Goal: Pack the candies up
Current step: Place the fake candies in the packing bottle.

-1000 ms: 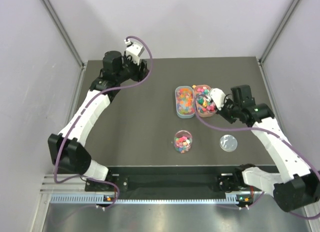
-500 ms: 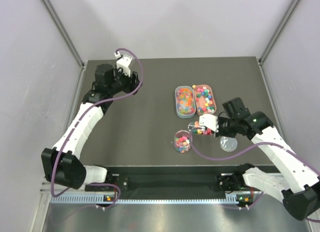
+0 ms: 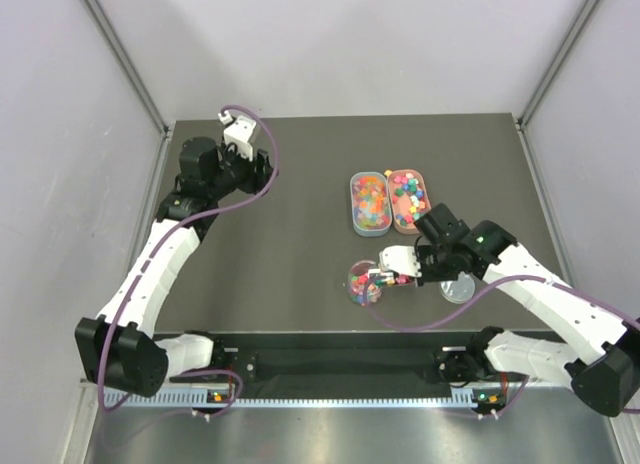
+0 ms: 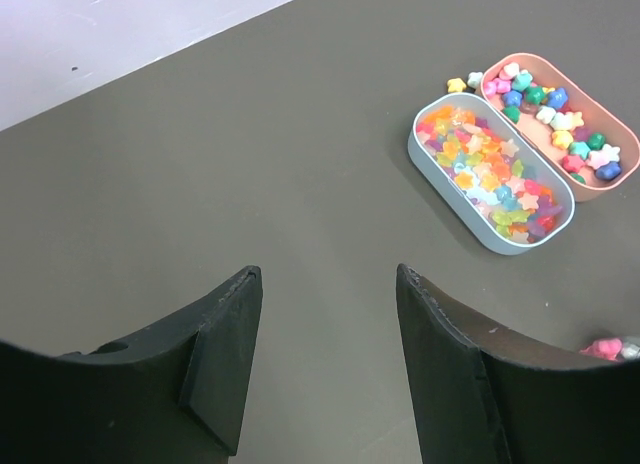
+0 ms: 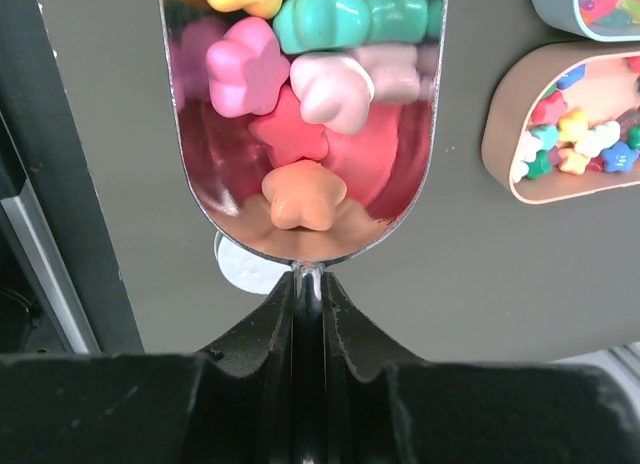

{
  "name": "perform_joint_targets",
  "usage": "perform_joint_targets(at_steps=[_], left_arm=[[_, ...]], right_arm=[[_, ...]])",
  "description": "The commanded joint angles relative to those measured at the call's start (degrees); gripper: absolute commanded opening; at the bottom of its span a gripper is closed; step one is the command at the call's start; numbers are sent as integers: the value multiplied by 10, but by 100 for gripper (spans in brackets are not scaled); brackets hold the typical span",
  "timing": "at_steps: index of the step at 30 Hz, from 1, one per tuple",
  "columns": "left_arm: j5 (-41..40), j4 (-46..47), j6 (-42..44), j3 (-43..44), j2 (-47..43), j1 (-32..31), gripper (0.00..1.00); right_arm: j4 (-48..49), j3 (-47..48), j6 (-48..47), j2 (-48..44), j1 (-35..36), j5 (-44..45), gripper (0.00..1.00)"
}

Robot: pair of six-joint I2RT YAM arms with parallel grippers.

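The robot's right gripper needs to release the metal scoop on the bare table [image 3: 468,212] [image 5: 565,261] behind the clear lid, next to the pink tray.
My right gripper [image 3: 420,261] is shut on the handle of a metal scoop [image 3: 392,265]. The scoop holds several chunky star-shaped candies [image 5: 300,74] in pink, red, orange and green. Its front end is over the clear round cup [image 3: 362,288], which has mixed candies in it. In the right wrist view my jaws [image 5: 308,289] pinch the thin handle right below the scoop bowl [image 5: 400,174]. My left gripper [image 3: 247,165] is open and empty at the far left of the table; the left wrist view [image 4: 325,284] shows only bare table between its fingers.
A grey-blue tray [image 3: 369,203] of translucent candies and a pink tray [image 3: 409,198] of chunky candies stand side by side behind the cup. The cup's clear lid [image 3: 458,286] lies flat to the right of the cup. Two loose candies [image 4: 466,82] lie by the pink tray [image 4: 592,185].
My right arm has carried the loaded scoop from the pink tray to the front and left to the cup. My left arm has drawn back to the left.
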Motion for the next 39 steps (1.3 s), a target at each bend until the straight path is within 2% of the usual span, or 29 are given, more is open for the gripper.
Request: perform_joint_targets(at_steps=[1,13,23,39], left_arm=[[6,30,-1,-11,-31,6,61],[8,51,-7,-61,-70,10,61],[8,72,-9,-94,-90,16,61],[23,108,-28,-129,-106,17,62]], right_arm=[[-7,30,1,10,27,32,0],[-52,93,41,91,68,106,0],[-82,98,28,101,110,176,0],[-129,159,34,146,127,226,0]])
